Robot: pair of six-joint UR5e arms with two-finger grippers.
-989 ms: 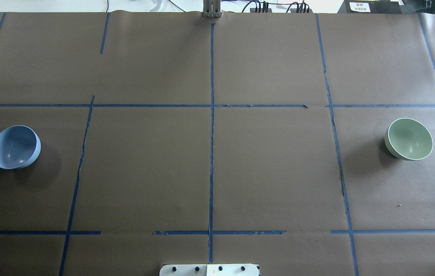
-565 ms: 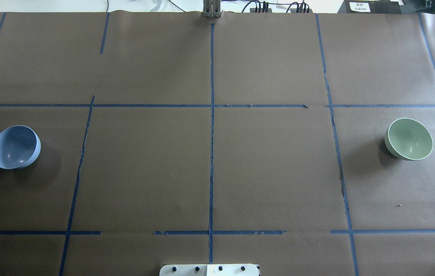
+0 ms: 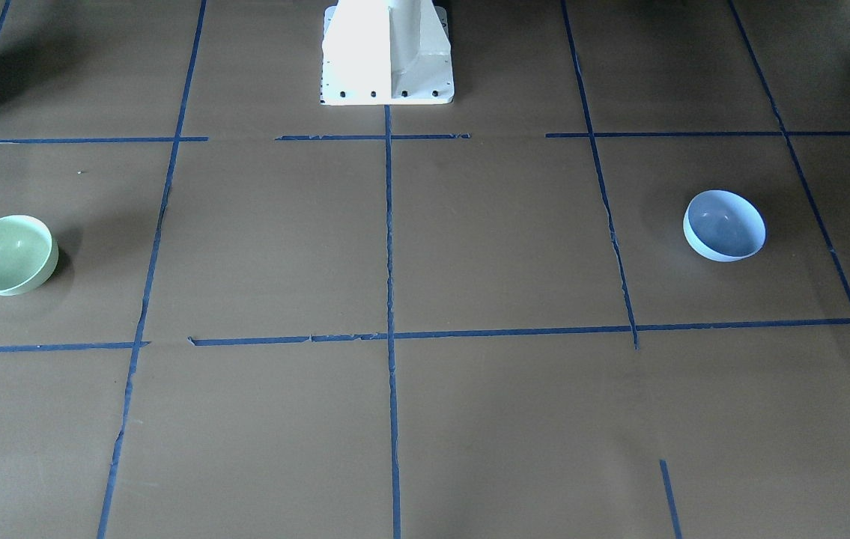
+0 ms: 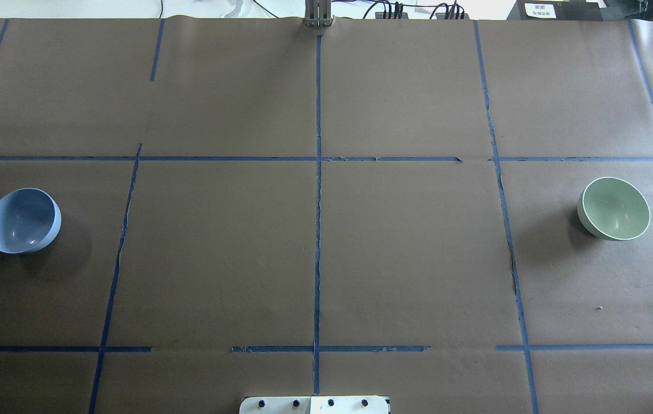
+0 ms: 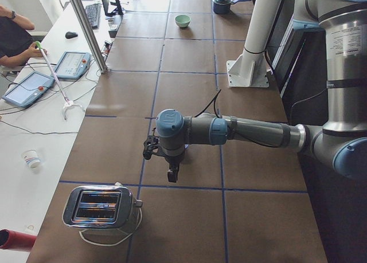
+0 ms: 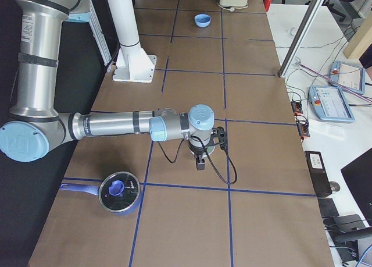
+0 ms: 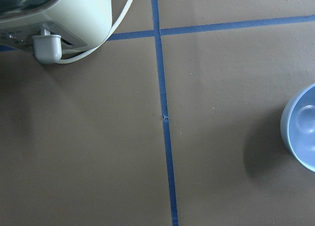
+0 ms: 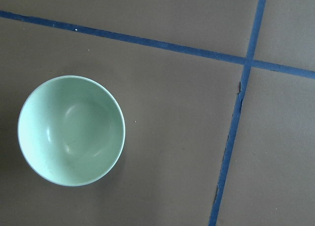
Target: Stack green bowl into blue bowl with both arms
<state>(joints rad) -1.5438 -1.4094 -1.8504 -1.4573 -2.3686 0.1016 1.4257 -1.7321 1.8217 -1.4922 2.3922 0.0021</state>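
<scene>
The blue bowl is next for my left gripper, which should go to it and close on the blue bowl's rim (image 3: 762,220) (image 7: 283,129), on the side farthest from the green bowl.
The green bowl (image 4: 614,208) stands upright at the table's right side, also in the front view (image 3: 8,254), the left side view (image 5: 182,20) and the right wrist view (image 8: 71,130). The blue bowl (image 4: 23,221) stands at the table's left side, also in the front view (image 3: 724,224), the right side view (image 6: 203,20) and at the left wrist view's edge (image 7: 301,127). My left gripper (image 5: 171,174) hangs above the blue bowl's area. My right gripper (image 6: 200,162) hangs above the green bowl's area. Both show only in side views, so I cannot tell whether they are open.
A silver toaster (image 5: 103,205) with its cord stands beyond the blue bowl, also in the left wrist view (image 7: 54,14). A blue lidded pot (image 6: 119,191) sits beyond the green bowl. The white pedestal (image 3: 387,52) stands at the robot's edge. Operators' tablets lie past the far edge.
</scene>
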